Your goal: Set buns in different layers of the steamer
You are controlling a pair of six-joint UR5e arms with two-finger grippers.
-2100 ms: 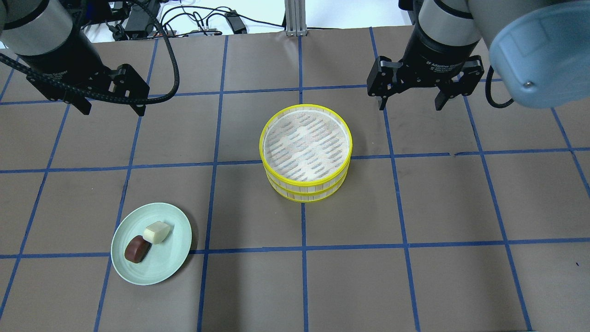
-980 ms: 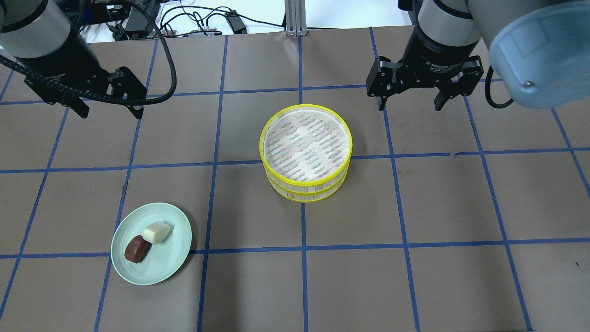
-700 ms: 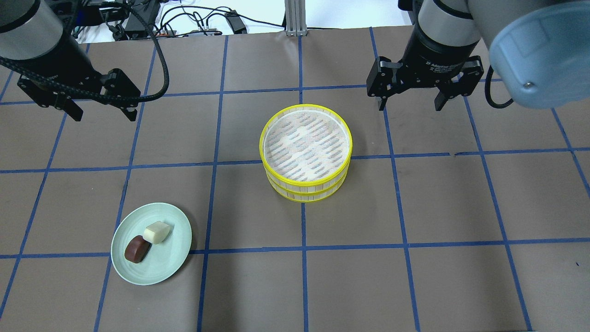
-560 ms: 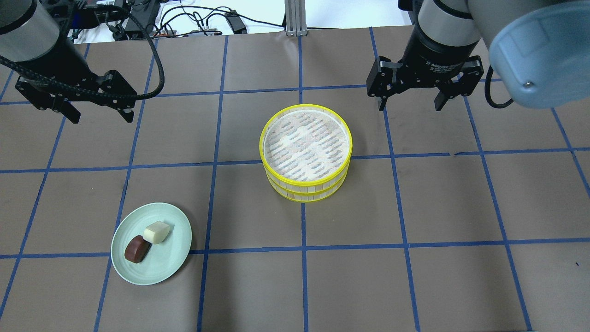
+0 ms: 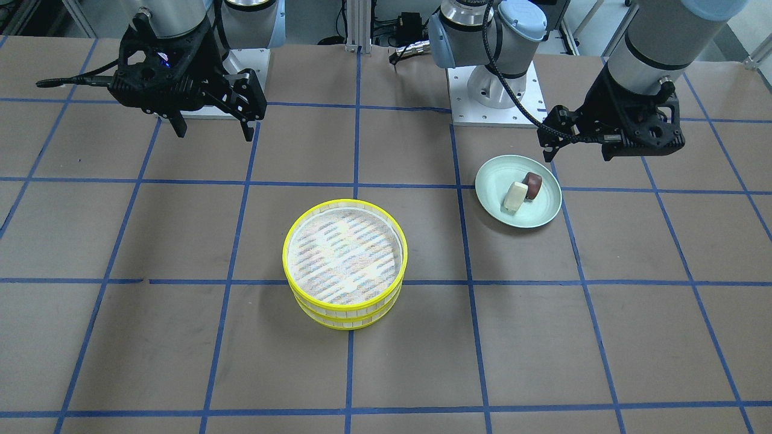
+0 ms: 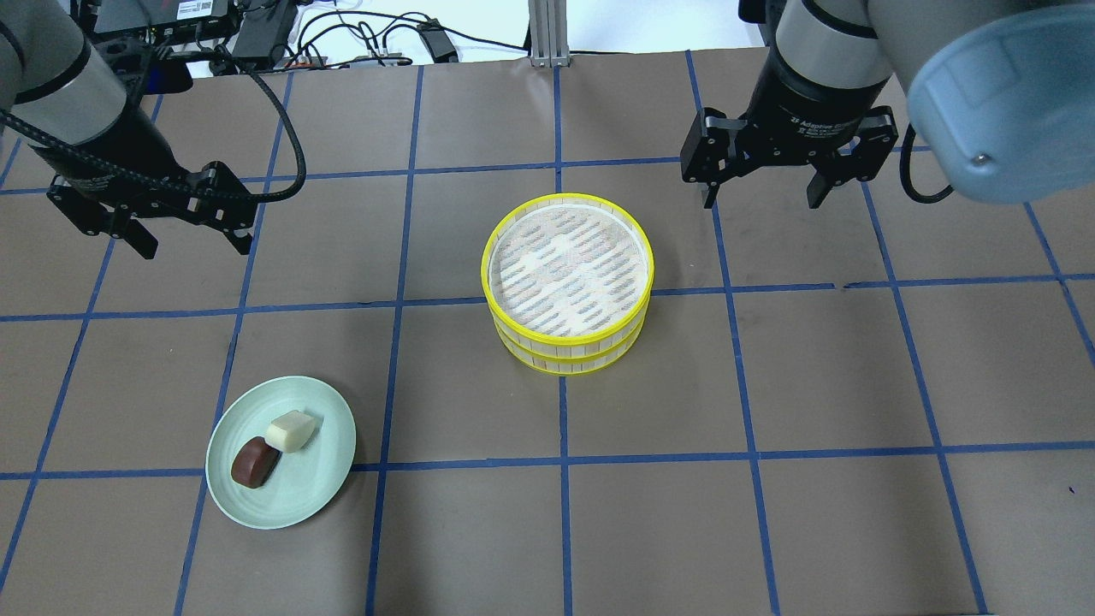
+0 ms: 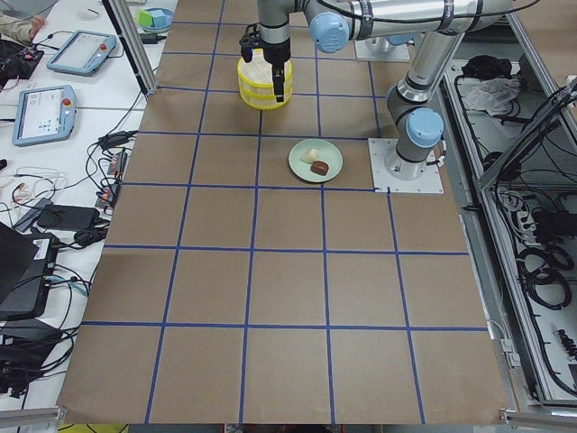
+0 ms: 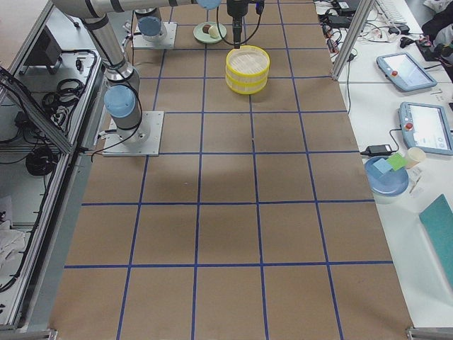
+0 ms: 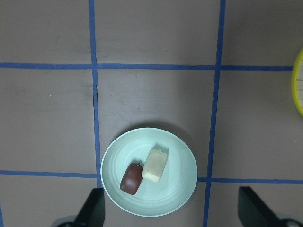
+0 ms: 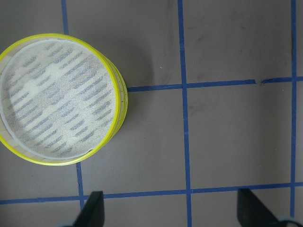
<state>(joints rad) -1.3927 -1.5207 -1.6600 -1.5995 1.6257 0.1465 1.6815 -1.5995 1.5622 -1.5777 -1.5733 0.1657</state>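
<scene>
Next, my right gripper grabs the upper layer's yellow rim [image 5: 289, 235] [image 10: 115, 121] on the side nearest that gripper, because the lower layer must be uncovered.
The two steamer layers are stacked mid-table, the upper layer [image 6: 565, 342] on the lower layer [image 6: 566, 366], and the mesh floor on top is bare. The stack also shows in the right wrist view [image 10: 116, 80]. The cream-white bun [image 6: 290, 430] and the reddish-brown bun [image 6: 255, 462] lie touching on a pale green plate [image 6: 318, 489]; they also show in the left wrist view, cream [image 9: 155, 164] and brown [image 9: 131, 178]. My left gripper [image 6: 193, 248] is open and empty, high above the table, behind the plate. My right gripper [image 6: 760, 201] is open and empty, behind and right of the stack.
The table is covered in brown paper with a blue tape grid. Cables and electronics [image 6: 257, 34] lie past the far edge. The arm bases [image 5: 494, 90] stand on the robot's side of the table. Tablets and a blue bowl [image 8: 386, 176] lie on a side bench.
My left gripper has moved left and toward the plate's side of the table, staying open. My right gripper has barely moved. Buns and steamer layers are where they were.
</scene>
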